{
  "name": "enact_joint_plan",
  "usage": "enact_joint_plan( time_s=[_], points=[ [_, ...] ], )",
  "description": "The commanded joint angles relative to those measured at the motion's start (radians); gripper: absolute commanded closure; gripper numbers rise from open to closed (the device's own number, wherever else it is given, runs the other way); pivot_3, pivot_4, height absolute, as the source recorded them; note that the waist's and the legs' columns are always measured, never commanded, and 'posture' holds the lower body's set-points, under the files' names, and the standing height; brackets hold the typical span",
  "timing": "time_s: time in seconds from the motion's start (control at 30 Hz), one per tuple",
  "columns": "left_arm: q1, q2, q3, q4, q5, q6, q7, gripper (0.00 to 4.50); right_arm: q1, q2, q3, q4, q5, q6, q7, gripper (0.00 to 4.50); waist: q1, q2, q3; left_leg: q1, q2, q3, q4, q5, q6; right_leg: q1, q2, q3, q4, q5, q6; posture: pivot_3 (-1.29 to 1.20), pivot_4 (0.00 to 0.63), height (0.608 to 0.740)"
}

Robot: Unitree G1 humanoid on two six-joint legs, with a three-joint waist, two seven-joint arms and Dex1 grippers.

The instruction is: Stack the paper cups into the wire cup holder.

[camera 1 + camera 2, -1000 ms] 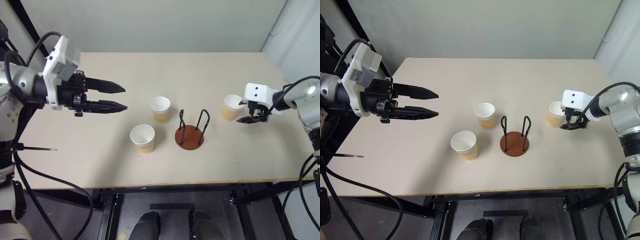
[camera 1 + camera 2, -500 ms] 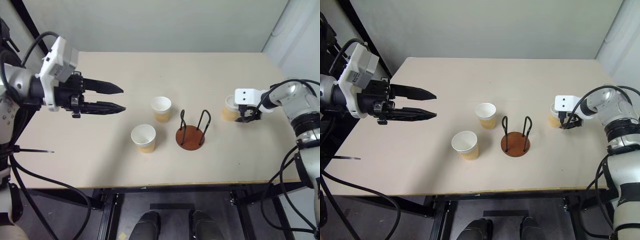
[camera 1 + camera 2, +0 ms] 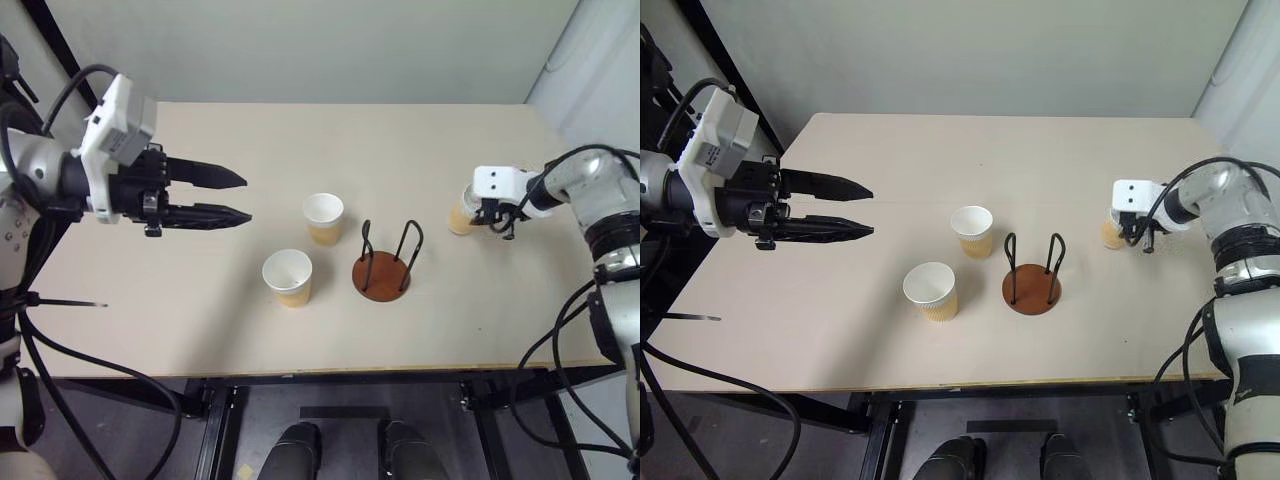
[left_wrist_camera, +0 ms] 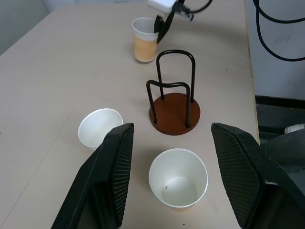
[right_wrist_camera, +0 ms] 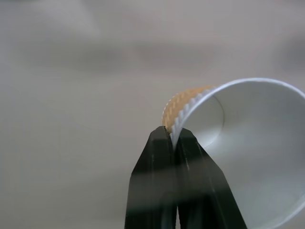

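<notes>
I need to use my right gripper to set the paper cup down on the wire cup holder's round brown base [image 3: 382, 274], between its black loops. The cup stands on the table now.
Three paper cups stand on the table. One cup [image 3: 323, 217] is to the left of the wire cup holder [image 3: 381, 272] and a little behind it, and another [image 3: 286, 276] is to the holder's left, nearer me. The third cup [image 3: 459, 219] stands at the right. My right gripper [image 5: 174, 133] is shut on that cup's rim [image 5: 248, 143], one finger inside and one outside. My left gripper [image 3: 247, 197] hovers open and empty above the table's left side, pointing toward the cups. The left wrist view shows the holder [image 4: 175, 113], the two nearer cups [image 4: 99, 129] [image 4: 177, 179] and the held cup [image 4: 144, 40].
The beige table [image 3: 300, 140] runs to a front edge close to me and a wall behind. A black frame post stands at the far left.
My right gripper has moved onto the right-hand cup and gone from open to shut on its rim. The left arm has not moved.
</notes>
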Motion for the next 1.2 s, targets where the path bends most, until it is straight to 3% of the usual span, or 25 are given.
enact_joint_plan(
  time_s=[0.03, 0.23, 0.33, 0.43, 0.6, 1.2],
  points=[
    [-0.017, 0.004, 0.021, 0.002, -0.001, -0.014, -0.002, 1.72, -0.008, -0.074, -0.105, -0.254, 0.121, 0.137, 0.133, 4.48, 0.000, 0.000, 0.000, 0.000, 0.000, 0.000, 0.000, 0.000, 0.000, 0.000, 0.000, 0.000, 0.000, 0.000, 0.000, 0.00, 0.150, 0.740],
    [-0.030, -0.016, 0.003, 0.017, 0.004, -0.024, -0.007, 1.72, -0.009, -0.128, -0.166, -0.738, 0.270, 0.441, 0.252, 4.48, -0.003, 0.001, 0.000, 0.001, 0.002, 0.000, -0.001, -0.001, -0.002, 0.000, 0.002, 0.000, -0.001, -0.001, -0.002, 0.00, 0.150, 0.740],
    [-0.049, -0.032, -0.014, 0.033, 0.012, -0.032, -0.015, 1.72, 0.009, -0.159, -0.126, -1.024, 0.416, 0.606, 0.264, 4.48, -0.006, 0.001, 0.000, 0.001, 0.004, 0.000, -0.002, -0.001, -0.003, 0.000, 0.004, 0.000, -0.001, -0.002, -0.002, 0.00, 0.150, 0.740],
    [-0.069, -0.047, -0.031, 0.052, 0.024, -0.041, -0.024, 1.72, 0.015, -0.156, -0.108, -1.157, 0.479, 0.693, 0.264, 4.48, -0.007, 0.000, 0.000, 0.001, 0.008, 0.000, 0.000, 0.000, -0.006, 0.000, 0.008, -0.001, 0.000, -0.004, -0.005, 0.00, 0.150, 0.740],
    [-0.091, -0.062, -0.048, 0.070, 0.035, -0.049, -0.031, 1.72, 0.014, -0.132, -0.075, -1.207, 0.484, 0.699, 0.260, 4.48, -0.007, 0.000, 0.000, 0.002, 0.009, 0.000, 0.003, 0.000, -0.004, 0.001, 0.010, 0.000, 0.002, -0.005, -0.008, 0.00, 0.150, 0.740],
    [-0.065, -0.045, -0.015, 0.053, 0.036, -0.043, -0.034, 1.72, 0.076, -0.075, 0.067, -1.094, 0.351, 0.455, 0.264, 4.48, -0.008, 0.000, 0.000, 0.004, 0.013, 0.000, 0.003, 0.005, -0.007, -0.005, 0.013, -0.001, 0.016, -0.007, -0.012, 0.00, 0.150, 0.740]
  ],
)
